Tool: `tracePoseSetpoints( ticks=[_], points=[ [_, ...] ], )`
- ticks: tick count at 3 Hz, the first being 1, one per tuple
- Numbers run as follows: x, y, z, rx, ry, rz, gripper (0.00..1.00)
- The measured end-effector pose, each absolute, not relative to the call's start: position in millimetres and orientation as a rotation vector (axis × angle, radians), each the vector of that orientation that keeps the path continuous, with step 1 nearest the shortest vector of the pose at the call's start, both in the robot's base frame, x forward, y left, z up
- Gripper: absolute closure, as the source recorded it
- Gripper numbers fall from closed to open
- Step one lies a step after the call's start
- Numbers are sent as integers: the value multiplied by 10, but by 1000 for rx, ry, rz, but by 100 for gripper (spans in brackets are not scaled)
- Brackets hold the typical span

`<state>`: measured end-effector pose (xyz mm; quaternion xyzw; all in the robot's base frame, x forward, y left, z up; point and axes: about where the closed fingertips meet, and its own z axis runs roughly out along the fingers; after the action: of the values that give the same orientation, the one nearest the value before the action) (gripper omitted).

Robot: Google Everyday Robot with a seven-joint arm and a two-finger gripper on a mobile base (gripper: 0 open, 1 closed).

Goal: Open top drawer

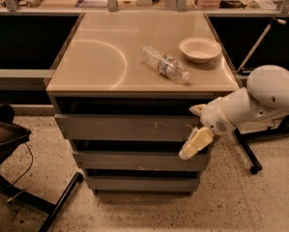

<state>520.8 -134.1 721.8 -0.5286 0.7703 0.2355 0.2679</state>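
Observation:
Next, I grip the upper edge of the top drawer's front (183, 117), toward its end below the pale bowl.
The top drawer (129, 127) is the widest grey front, just under the cabinet top, with pale scratches right of centre. A dark gap shows between it and the tabletop. My gripper (196, 128) reaches in from the right on a white arm (260, 98) and is at the drawer front's right end. Its jaws are open: one cream fingertip (197, 109) is at the front's upper edge, and the other finger (195, 145) hangs over its lower edge. It holds nothing.
Two narrower grey drawer fronts (139, 161) sit below. On the cabinet top (95, 57) lie a clear plastic bottle (165, 64) and a pale bowl (200, 49). A chair (8, 144) stands at the left, a black stand leg (245, 151) at the right.

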Motion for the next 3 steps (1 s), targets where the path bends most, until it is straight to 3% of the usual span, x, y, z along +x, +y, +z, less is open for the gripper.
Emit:
tracePoseSetpoints(
  ticks=[2, 3],
  points=[
    [5266, -1083, 7021, -1495, 2045, 369, 0],
    [5225, -1193, 6755, -1535, 2049, 268, 0]
  ],
)
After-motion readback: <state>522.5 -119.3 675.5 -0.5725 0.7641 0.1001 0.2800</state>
